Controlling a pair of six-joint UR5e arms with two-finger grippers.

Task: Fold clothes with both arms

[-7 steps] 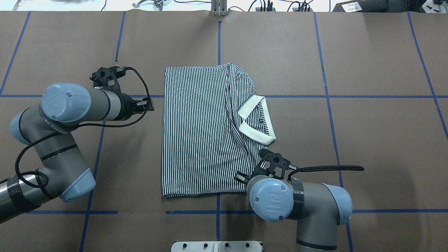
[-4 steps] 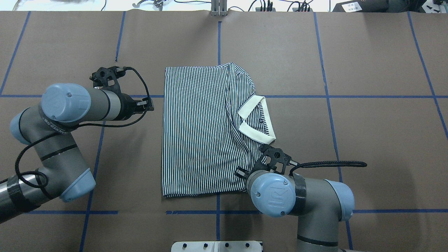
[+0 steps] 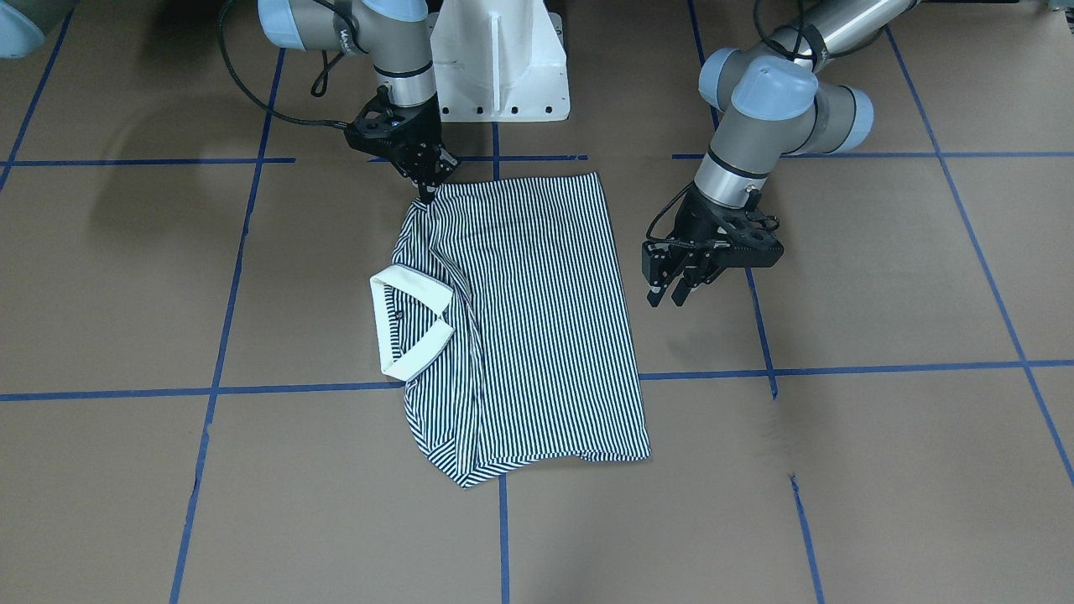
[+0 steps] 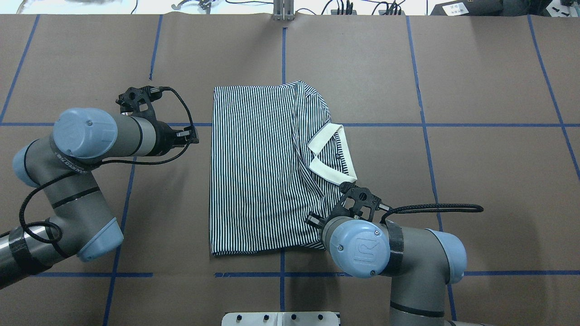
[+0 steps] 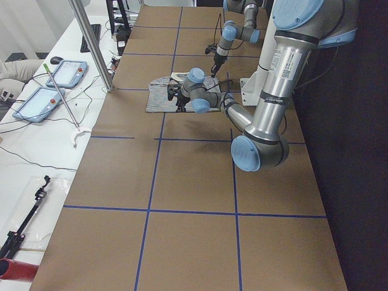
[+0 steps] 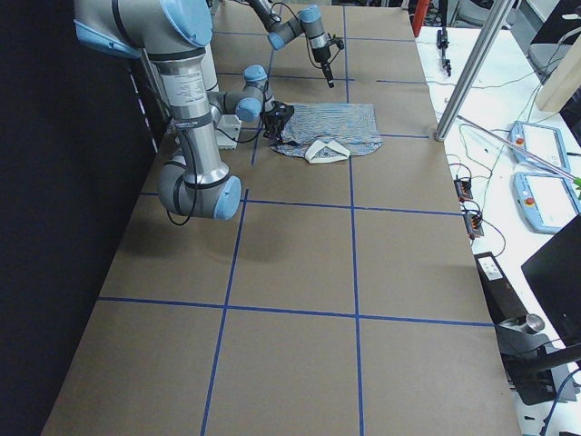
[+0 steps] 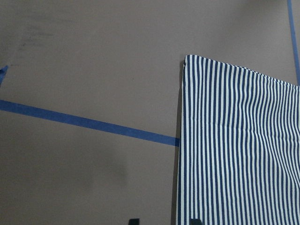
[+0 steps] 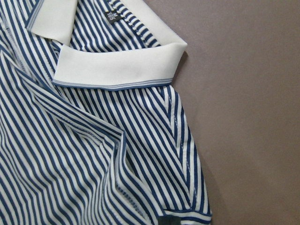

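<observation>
I am holding the sleeve's hem that juts out at the shirt's corner in my right gripper, so I need to tuck the hem inward, open and take the corner's folded edge [image 8: 196,190].
The striped polo shirt [image 4: 258,167] lies folded in a rectangle at the table's middle, its cream collar [image 4: 328,156] on its right side. In the front-facing view my right gripper [image 3: 428,193] points down at the shirt's [image 3: 537,319] near-robot corner and is shut on that corner. The right wrist view shows the collar [image 8: 117,65] and a sleeve hem close up. My left gripper [image 3: 667,295] hangs open just off the shirt's left edge, touching nothing. The left wrist view shows that striped edge [image 7: 239,150] between the fingertips [image 7: 134,221].
The white pedestal base [image 3: 499,59] stands at the robot's side of the table. Blue tape lines [image 4: 453,125] grid the brown surface. A metal post [image 4: 283,11] and cables sit at the far edge. Tablets [image 5: 51,85] lie on a white bench beyond.
My right arm has moved away from the robot's base along the shirt's right edge, toward the collar. The left arm has not moved.
</observation>
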